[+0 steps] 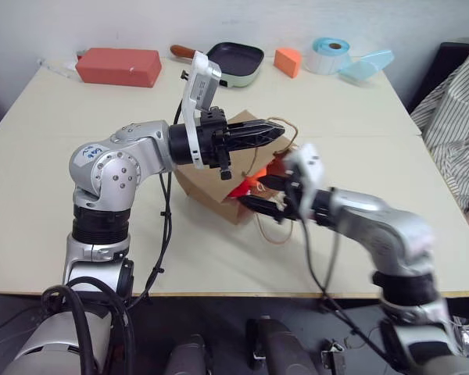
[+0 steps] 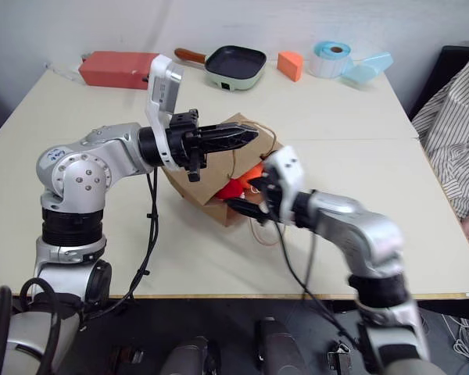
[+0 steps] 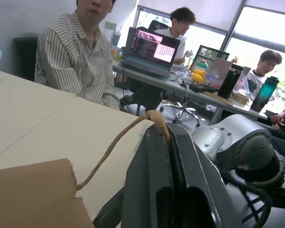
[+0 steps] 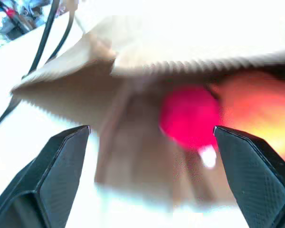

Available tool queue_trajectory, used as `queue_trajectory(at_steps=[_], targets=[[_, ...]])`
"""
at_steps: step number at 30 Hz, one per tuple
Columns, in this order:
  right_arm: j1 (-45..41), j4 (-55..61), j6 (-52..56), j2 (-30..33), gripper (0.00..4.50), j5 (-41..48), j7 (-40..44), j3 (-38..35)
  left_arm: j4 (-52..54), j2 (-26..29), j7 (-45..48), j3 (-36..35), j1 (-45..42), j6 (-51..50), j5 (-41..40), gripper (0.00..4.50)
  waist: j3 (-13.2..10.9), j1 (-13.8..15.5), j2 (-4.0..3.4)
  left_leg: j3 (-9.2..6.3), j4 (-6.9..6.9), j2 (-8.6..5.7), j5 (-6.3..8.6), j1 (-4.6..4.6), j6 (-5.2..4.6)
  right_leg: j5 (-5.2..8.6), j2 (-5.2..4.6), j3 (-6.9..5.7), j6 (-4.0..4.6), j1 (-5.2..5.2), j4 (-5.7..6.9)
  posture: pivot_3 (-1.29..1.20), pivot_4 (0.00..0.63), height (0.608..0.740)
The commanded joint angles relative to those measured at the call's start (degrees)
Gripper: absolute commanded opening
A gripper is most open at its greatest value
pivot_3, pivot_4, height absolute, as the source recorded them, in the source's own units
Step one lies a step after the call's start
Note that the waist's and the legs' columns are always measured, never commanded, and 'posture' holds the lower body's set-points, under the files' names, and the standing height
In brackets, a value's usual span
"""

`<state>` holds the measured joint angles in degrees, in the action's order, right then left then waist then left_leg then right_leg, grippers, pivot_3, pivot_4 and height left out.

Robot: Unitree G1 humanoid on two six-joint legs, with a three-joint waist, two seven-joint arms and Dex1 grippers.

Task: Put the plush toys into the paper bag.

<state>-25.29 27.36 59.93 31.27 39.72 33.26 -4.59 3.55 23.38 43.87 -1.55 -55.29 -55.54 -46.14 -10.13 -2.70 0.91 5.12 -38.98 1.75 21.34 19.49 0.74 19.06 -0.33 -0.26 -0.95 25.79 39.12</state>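
The plush toys sit just inside the opening of the tilted bag, so the robot's right gripper will back away, grab the bag's drooping handle (image 1: 277, 242) and set the bag upright.
The brown paper bag (image 1: 207, 183) lies tilted at the table's middle, its mouth facing my right arm. My left gripper (image 1: 277, 133) is shut on one cord handle (image 3: 114, 145) and holds the bag's upper edge up. The other handle (image 1: 273, 230) droops onto the table. Just inside the mouth sit the red plush toy (image 4: 187, 116) and the orange plush toy (image 4: 256, 109). My right gripper (image 4: 152, 129) is open right in front of the mouth, fingers wide apart, with nothing between them.
Along the table's far edge stand a red block (image 1: 117, 66), a small pan (image 1: 234, 62), an orange wedge (image 1: 288, 61), a tape roll (image 1: 328, 55) and a light blue container (image 1: 367, 66). A person in a striped shirt (image 1: 453, 117) sits at the right edge.
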Motion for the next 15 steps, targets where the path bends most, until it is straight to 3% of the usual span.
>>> queue_trajectory(at_steps=[1,4,6,15], targets=[[7.9,8.2,4.8,3.8,4.28,4.8,-1.0,-7.8,0.9,0.0,0.8,-0.4,-0.5,1.2,0.1,0.00,0.0,-0.1,0.01,0.00,0.00,0.00,0.00,-0.02,0.00,0.00,0.01,0.01,0.00,-0.02,-0.01,0.00,0.150,0.740],[15.6,10.3,10.9,2.5,4.28,9.9,-4.9,-13.8,0.5,0.0,1.3,-0.3,-0.4,1.3,0.3,0.00,0.0,-0.1,0.01,0.03,0.07,0.01,0.00,-0.16,0.01,0.00,0.03,0.04,0.00,-0.10,0.00,0.00,0.150,0.740],[16.9,8.7,14.1,-2.3,4.28,14.6,-9.0,-16.5,0.0,0.1,1.9,0.2,-0.5,1.7,0.9,0.00,0.0,-0.4,0.01,0.07,0.05,0.01,0.00,-0.18,0.01,0.00,0.04,0.09,0.00,-0.11,0.03,0.00,0.150,0.740],[12.6,-5.3,21.7,-14.8,4.28,17.5,-22.3,-19.6,-0.9,0.0,2.4,0.0,-2.1,1.7,1.4,0.00,0.0,-0.5,0.02,0.15,-0.08,-0.01,-0.02,-0.28,0.03,0.00,0.03,0.22,0.00,-0.10,0.23,0.00,0.150,0.740]])
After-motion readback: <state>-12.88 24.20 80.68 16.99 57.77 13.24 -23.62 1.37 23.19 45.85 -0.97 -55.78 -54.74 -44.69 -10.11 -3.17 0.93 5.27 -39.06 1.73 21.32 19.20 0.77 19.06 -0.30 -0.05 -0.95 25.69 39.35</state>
